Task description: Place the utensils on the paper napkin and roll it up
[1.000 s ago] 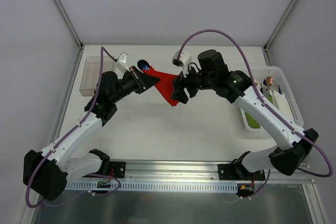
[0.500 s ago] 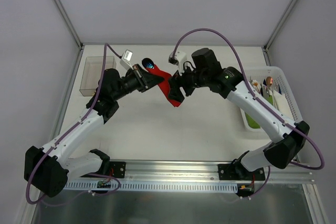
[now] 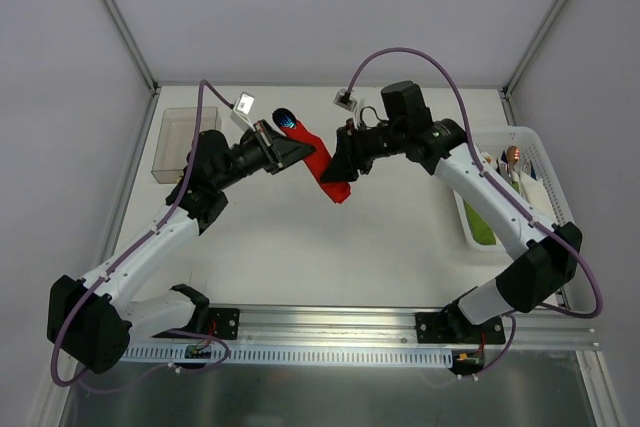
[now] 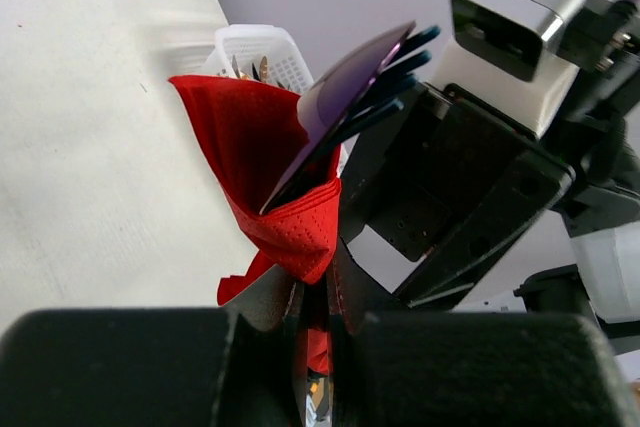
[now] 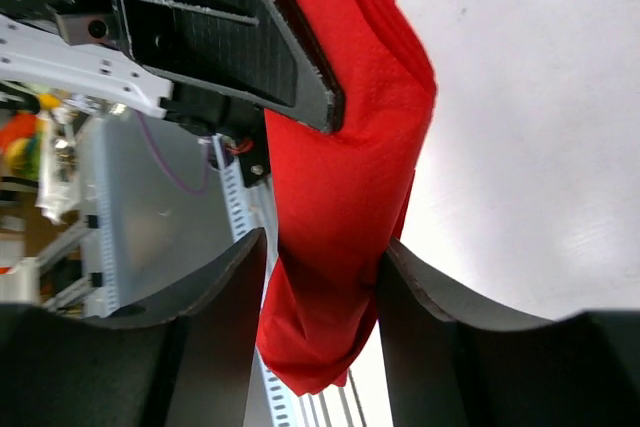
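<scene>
My left gripper has the red napkin's loose flap sticking out beyond it, so it should open and pinch the napkin's middle point(image 3: 318, 160) while my right gripper holds the napkin.
The red paper napkin point(image 3: 322, 169) hangs above the table as a narrow roll between both grippers. My left gripper point(image 3: 298, 153) is shut on its upper end, and in the left wrist view point(image 4: 318, 292) the napkin point(image 4: 270, 162) forms a cone. The utensils point(image 3: 287, 120) stick out of that cone, their blue and purple heads point(image 4: 352, 87) pointing up. My right gripper point(image 3: 339, 167) is open around the lower part of the roll. In the right wrist view point(image 5: 325, 297) the napkin point(image 5: 345, 197) fills the gap between the fingers point(image 5: 422, 292).
A clear plastic box point(image 3: 178, 143) stands at the back left. A white basket point(image 3: 545, 182) at the right holds green napkin bundles and copper-headed utensils, and also shows in the left wrist view point(image 4: 255, 45). The metal rail point(image 3: 330, 327) runs along the near edge.
The right wrist has turned and shifted, and the napkin has narrowed from a wide flap to a tighter roll. The left gripper has kept hold and moved slightly right.
</scene>
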Robot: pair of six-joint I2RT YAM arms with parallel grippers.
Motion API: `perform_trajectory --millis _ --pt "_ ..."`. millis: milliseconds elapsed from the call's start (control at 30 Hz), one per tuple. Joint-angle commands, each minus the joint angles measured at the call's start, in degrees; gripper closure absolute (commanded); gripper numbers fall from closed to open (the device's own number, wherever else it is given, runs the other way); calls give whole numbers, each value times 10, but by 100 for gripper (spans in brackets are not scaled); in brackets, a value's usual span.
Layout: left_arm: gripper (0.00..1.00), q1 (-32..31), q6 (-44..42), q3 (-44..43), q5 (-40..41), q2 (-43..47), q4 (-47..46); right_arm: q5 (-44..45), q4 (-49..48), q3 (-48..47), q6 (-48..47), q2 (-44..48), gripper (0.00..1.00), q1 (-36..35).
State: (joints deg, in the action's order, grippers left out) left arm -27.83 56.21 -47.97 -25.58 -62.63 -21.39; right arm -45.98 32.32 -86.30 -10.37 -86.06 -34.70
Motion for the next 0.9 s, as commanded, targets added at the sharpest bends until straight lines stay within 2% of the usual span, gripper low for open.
perform_trajectory --millis 0,100,267,567,867 --pt "100 -7 6 -20 -18 1 -58 -123 -60 16 68 -13 51 25" --pt "100 -8 7 -20 -23 -1 -66 -171 -100 27 121 -22 53 41" --pt "100 -8 8 -17 -20 -2 -74 -191 -132 49 153 -25 57 46" --pt "100 -8 7 -19 -22 -11 -73 -203 -141 62 154 -15 61 44" --pt "100 -8 -1 -26 -25 -20 -57 -209 -139 60 150 -14 75 37"
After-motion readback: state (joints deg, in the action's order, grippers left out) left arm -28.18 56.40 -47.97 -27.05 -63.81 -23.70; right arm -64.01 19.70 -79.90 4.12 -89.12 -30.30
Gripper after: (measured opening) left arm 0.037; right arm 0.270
